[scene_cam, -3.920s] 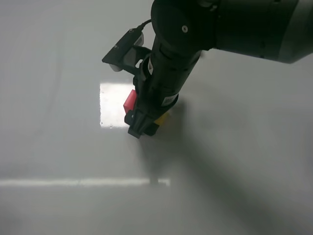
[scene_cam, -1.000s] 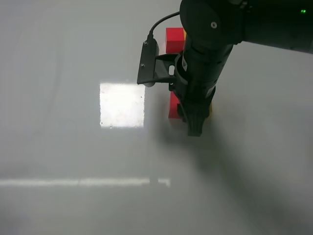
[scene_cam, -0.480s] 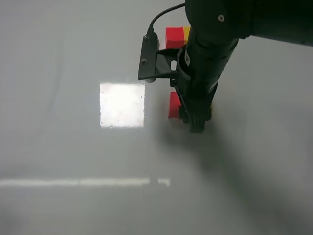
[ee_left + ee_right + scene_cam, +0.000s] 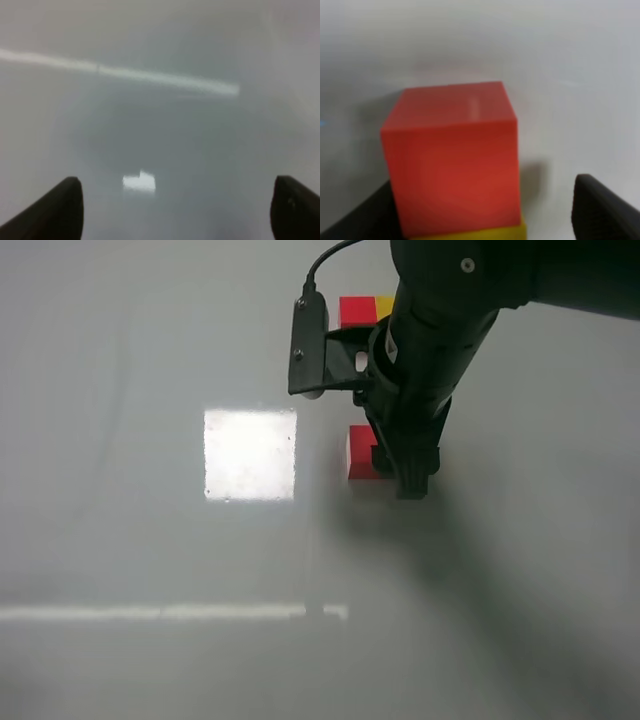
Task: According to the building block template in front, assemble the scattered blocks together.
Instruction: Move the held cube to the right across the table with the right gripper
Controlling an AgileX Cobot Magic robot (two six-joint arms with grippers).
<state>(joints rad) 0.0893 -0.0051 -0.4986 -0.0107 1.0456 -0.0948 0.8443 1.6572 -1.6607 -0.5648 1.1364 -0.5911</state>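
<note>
The yellow cube sits slightly offset from the red cube, so my right gripper will centre over both and close on their sides (image 4: 518,175) to square them up.
The template, a joined red (image 4: 357,311) and yellow (image 4: 384,308) bar, lies at the far side, partly behind my right arm. The loose red cube (image 4: 360,453) sits on the table just left of my right gripper (image 4: 412,480), which points down. In the right wrist view the red cube (image 4: 452,155) fills the space between the fingers, with a strip of the yellow cube (image 4: 475,233) flush against its near side. The right finger (image 4: 605,210) stands clear of the cubes, so the gripper (image 4: 480,200) is open. My left gripper (image 4: 175,200) is open and empty over bare table.
The grey table (image 4: 120,540) carries a bright square reflection (image 4: 250,453) left of the red cube and a thin light strip (image 4: 170,612) nearer the front. My right arm's wrist camera (image 4: 308,345) sticks out to the left above the cubes.
The right gripper has shifted slightly right, uncovering more of the red cube and the template. Since the oldest frame both cubes moved right, off the bright square.
</note>
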